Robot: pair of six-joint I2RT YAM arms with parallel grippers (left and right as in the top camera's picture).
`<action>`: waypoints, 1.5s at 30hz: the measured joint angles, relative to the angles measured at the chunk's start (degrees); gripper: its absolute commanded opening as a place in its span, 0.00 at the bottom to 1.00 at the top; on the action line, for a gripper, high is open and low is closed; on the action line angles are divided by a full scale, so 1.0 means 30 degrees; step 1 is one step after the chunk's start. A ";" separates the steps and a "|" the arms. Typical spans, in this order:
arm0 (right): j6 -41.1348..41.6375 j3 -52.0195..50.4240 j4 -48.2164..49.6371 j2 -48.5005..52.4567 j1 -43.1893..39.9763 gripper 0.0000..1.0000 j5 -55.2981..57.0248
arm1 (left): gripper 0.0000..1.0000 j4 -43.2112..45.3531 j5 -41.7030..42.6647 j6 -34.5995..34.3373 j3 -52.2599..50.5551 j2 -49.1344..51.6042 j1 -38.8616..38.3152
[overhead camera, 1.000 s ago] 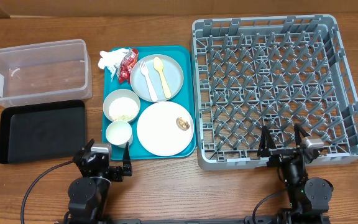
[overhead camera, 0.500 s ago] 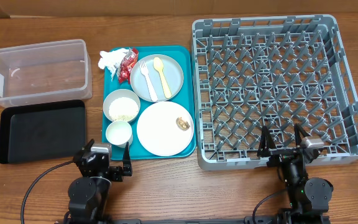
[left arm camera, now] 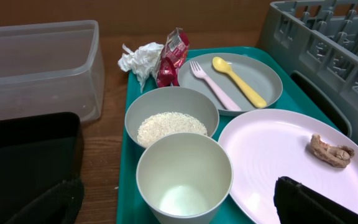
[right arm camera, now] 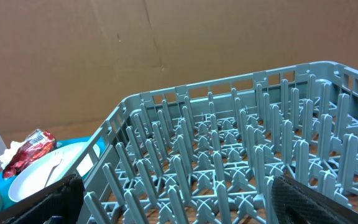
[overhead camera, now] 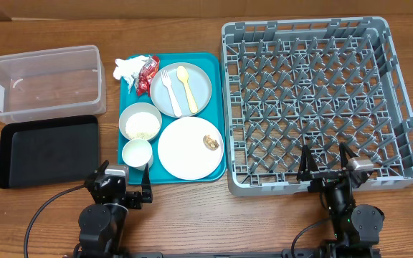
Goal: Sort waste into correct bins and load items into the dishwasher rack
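My left gripper is to grab the white cup next by the part of its rim (overhead camera: 123,151) (left arm camera: 138,177) nearest the black tray.
On the teal tray (overhead camera: 219,107) sit a grey-blue plate (overhead camera: 201,86) with a white fork (overhead camera: 168,87) and yellow spoon (overhead camera: 186,86), a white-pink plate (overhead camera: 185,150) with a brown morsel (overhead camera: 211,142), a grey bowl (overhead camera: 140,120) of rice grains (left arm camera: 170,127), and a white cup (overhead camera: 137,153). A crumpled napkin (overhead camera: 126,68) and red wrapper (overhead camera: 147,72) lie at the tray's back left. The clear tub (overhead camera: 45,80) and black tray (overhead camera: 47,149) are at left, the grey rack (overhead camera: 314,100) at right. My left gripper (overhead camera: 123,188) is open and empty before the cup (left arm camera: 184,180). My right gripper (overhead camera: 326,166) is open at the rack's front edge.
The wooden table (overhead camera: 214,215) runs bare along the front between the two arms. A brown cardboard wall (right arm camera: 135,50) stands behind the rack. A black cable (overhead camera: 41,211) loops at the front left.
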 measured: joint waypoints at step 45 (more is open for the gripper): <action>0.2288 2.1886 -1.9628 1.9635 -0.0015 0.97 -0.5020 | 1.00 -1.3580 0.1545 -0.2914 2.0699 1.7602 0.0000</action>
